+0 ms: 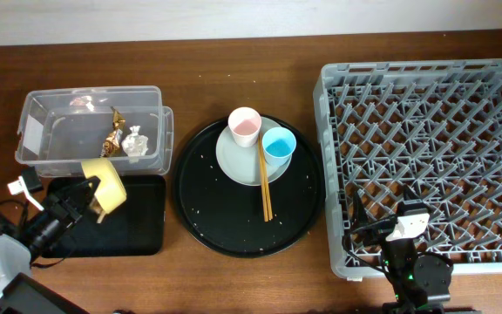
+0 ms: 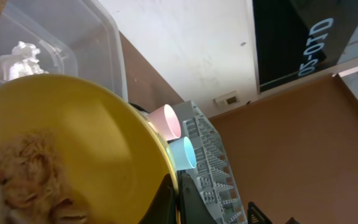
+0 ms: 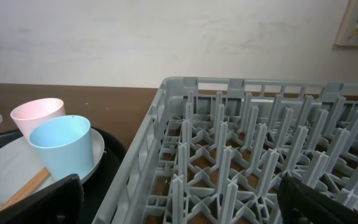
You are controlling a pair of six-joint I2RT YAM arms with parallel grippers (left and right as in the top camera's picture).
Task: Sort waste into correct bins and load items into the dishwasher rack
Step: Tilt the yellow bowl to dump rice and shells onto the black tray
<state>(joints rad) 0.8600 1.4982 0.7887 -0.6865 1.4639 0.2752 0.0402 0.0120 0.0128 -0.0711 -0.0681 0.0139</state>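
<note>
Next, my left gripper releases the yellow bowl, now tipped over the shallow black tray, on the round black tray [image 1: 225,212] next to the near ends of the chopsticks.
My left gripper [image 1: 90,194] is shut on the rim of the yellow bowl [image 1: 105,183], which is tipped on its side over the shallow black tray [image 1: 138,222]. Brownish food scraps [image 2: 23,168] cling inside the bowl [image 2: 92,124]. The clear box [image 1: 94,126] holds the gold-foil wrapper [image 1: 114,131] and the white paper ball [image 1: 134,142]. A pink cup [image 1: 244,126], a light-blue cup [image 1: 278,146] and chopsticks [image 1: 265,187] rest on the grey plate [image 1: 238,161]. My right gripper [image 3: 176,186] hangs open over the near left corner of the dishwasher rack [image 1: 434,131], holding nothing.
The plate stands on a large round black tray [image 1: 207,209] dotted with crumbs, between the bins and the rack. Bare brown table runs along the far edge.
</note>
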